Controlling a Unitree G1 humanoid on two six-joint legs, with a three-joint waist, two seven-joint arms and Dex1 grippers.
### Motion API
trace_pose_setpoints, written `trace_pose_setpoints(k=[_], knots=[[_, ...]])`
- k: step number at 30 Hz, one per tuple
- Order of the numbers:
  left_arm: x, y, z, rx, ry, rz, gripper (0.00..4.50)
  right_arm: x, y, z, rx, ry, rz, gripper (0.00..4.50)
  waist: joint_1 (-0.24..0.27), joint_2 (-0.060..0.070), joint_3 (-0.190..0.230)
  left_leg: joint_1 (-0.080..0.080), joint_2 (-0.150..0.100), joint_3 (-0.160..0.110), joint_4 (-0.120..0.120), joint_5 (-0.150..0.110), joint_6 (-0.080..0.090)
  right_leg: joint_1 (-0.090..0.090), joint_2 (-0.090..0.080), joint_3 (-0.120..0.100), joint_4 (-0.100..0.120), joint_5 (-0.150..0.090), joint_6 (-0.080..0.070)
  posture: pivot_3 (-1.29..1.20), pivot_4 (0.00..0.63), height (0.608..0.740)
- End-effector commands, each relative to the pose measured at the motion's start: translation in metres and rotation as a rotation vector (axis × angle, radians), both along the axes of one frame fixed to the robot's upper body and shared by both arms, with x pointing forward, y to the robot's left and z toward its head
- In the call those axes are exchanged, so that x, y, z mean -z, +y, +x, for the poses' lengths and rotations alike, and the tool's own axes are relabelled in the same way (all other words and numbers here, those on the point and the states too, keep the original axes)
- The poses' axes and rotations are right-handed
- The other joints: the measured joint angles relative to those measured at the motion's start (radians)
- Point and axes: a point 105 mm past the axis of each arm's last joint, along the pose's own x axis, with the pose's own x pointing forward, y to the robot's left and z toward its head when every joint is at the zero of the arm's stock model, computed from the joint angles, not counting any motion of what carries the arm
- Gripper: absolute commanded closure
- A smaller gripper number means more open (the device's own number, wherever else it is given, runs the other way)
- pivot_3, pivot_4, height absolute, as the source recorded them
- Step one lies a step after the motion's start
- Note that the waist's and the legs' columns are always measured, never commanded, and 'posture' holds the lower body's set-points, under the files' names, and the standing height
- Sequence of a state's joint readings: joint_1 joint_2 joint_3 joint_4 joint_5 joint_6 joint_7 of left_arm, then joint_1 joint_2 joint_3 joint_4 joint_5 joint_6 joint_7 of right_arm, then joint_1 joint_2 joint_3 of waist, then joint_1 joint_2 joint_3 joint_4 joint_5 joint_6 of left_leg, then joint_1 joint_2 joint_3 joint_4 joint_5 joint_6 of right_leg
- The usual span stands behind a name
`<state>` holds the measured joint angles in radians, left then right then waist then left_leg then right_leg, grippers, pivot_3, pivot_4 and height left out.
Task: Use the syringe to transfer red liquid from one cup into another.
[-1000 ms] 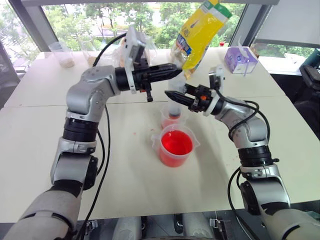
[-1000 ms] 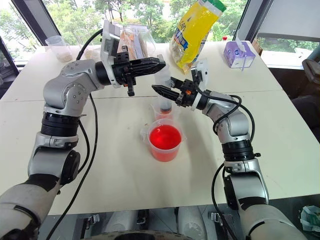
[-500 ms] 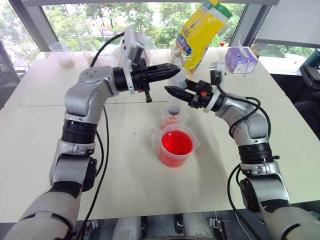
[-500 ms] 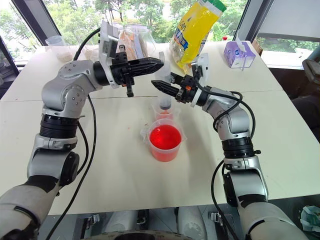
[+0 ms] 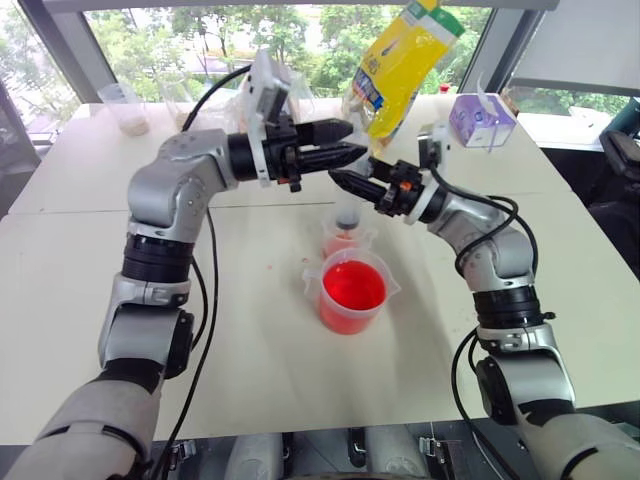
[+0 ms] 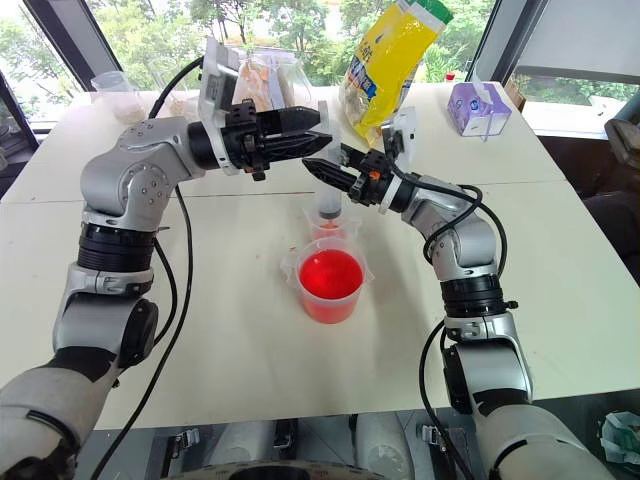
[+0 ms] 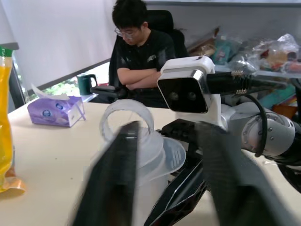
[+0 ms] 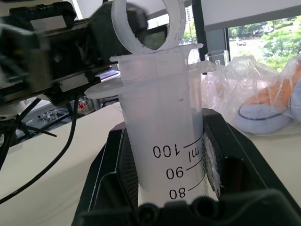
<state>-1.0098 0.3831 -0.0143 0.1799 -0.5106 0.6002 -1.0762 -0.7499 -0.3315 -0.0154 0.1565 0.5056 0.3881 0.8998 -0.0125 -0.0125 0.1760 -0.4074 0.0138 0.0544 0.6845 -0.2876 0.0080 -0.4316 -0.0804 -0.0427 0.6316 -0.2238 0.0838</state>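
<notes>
I should put the syringe down with my right gripper on the bare table (image 5: 453, 267) beside the spouted beaker, on the side of the tissue box.
The syringe (image 5: 347, 210) stands upright with its tip down in the small clear cup (image 5: 342, 240), which holds a little red liquid. My right gripper (image 5: 343, 183) is shut on the syringe barrel (image 8: 160, 117), just under its flange. My left gripper (image 5: 345, 141) points across from the left at the syringe's top. It is open, with one of its blurred fingers (image 7: 113, 179) in front of the white plunger ring (image 7: 127, 123) in its wrist view. The spouted beaker (image 5: 352, 292) stands just in front of the small cup, about half full of red liquid (image 5: 352, 285).
A yellow bag (image 5: 405, 60) stands behind the grippers and a purple tissue box (image 5: 480, 118) at the back right. Clear cups with beige grains (image 5: 125, 108) are at the far left corner. A person (image 7: 141, 52) sits beyond the table.
My left gripper's fingers have parted from shut to open at the plunger top. Both arms and the syringe have stayed about where they were.
</notes>
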Motion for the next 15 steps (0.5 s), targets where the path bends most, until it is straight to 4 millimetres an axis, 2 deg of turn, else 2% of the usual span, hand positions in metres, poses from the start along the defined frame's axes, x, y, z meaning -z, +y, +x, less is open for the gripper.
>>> trace_pose_setpoints(k=[1,2,3,8,15], knots=[[-0.007,0.008,0.003,-0.04,-0.042,0.007,0.61,-0.03,0.008,-0.016,-0.064,-0.115,0.049,3.03,0.0,0.0,0.0,0.0,0.0,0.0,0.0,0.0,0.0,0.0,0.0,0.0,0.0,0.0,0.0,0.0,0.15,0.74],[-0.01,0.013,0.004,-0.052,-0.046,0.003,0.17,-0.029,0.008,-0.016,-0.064,-0.114,0.049,3.03,0.0,0.0,0.0,0.0,0.0,0.0,0.0,0.0,0.0,0.0,0.0,0.0,0.0,0.0,0.0,0.0,0.15,0.74],[-0.014,0.021,0.003,-0.059,-0.051,0.0,0.07,-0.029,0.008,-0.016,-0.064,-0.112,0.049,3.03,0.0,0.0,0.0,0.0,0.0,0.0,0.0,0.0,0.0,0.0,0.0,0.0,0.0,0.0,0.0,0.0,0.15,0.74],[-0.024,0.049,-0.008,-0.068,-0.061,-0.002,0.07,-0.032,0.008,-0.017,-0.061,-0.109,0.058,3.03,-0.007,0.001,0.001,0.0,0.001,0.0,-0.001,0.0,0.0,-0.001,0.001,0.0,0.001,0.0,0.0,0.0,0.15,0.74],[-0.021,0.059,-0.02,-0.068,-0.04,0.001,0.07,-0.043,0.005,-0.015,-0.042,-0.109,0.084,3.03,0.002,0.001,0.001,0.0,-0.001,0.0,0.0,0.0,0.0,0.0,-0.002,0.0,0.0,0.0,0.0,0.0,0.15,0.74]])
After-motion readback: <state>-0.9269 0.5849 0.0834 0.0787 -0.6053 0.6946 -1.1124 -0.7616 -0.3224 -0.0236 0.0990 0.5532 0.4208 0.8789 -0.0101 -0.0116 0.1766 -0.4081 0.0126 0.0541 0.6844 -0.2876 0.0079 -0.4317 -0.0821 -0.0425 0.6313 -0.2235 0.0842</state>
